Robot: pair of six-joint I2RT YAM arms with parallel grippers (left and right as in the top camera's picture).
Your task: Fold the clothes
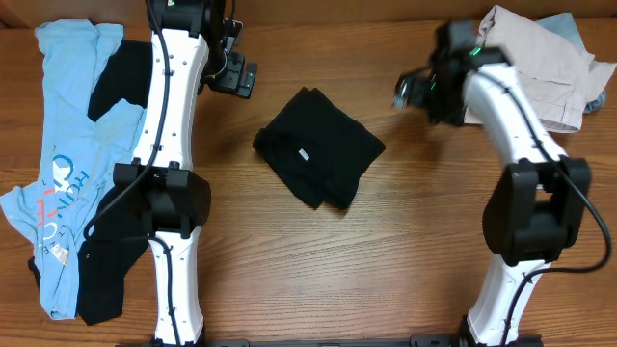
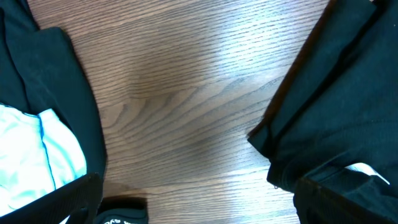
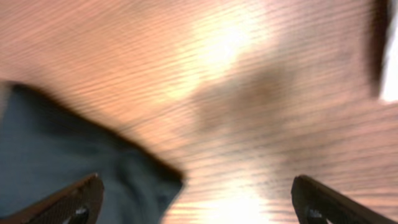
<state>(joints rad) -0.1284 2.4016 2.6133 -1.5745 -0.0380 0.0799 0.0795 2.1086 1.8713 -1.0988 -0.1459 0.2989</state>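
Note:
The robot's right gripper will next reach across the folded black T-shirt and close on its corner (image 1: 276,144) nearest the left gripper, just past the white tag.
A black T-shirt (image 1: 323,149) lies folded into a small bundle in the middle of the table, its white tag (image 1: 302,154) facing up. My left gripper (image 1: 239,77) is open and empty, behind and left of the bundle. In the left wrist view its fingers (image 2: 205,208) straddle bare wood, with the bundle (image 2: 336,93) at the right. My right gripper (image 1: 413,92) is open and empty, behind and right of the bundle. The blurred right wrist view shows its fingers (image 3: 199,205) wide apart over wood, with dark fabric (image 3: 62,149) at the left.
A light-blue printed tee (image 1: 67,145) lies spread along the left edge over a black garment (image 1: 101,275); both show in the left wrist view (image 2: 37,155). A pile of beige and blue clothes (image 1: 540,63) sits at the back right. The arm bases stand at the front.

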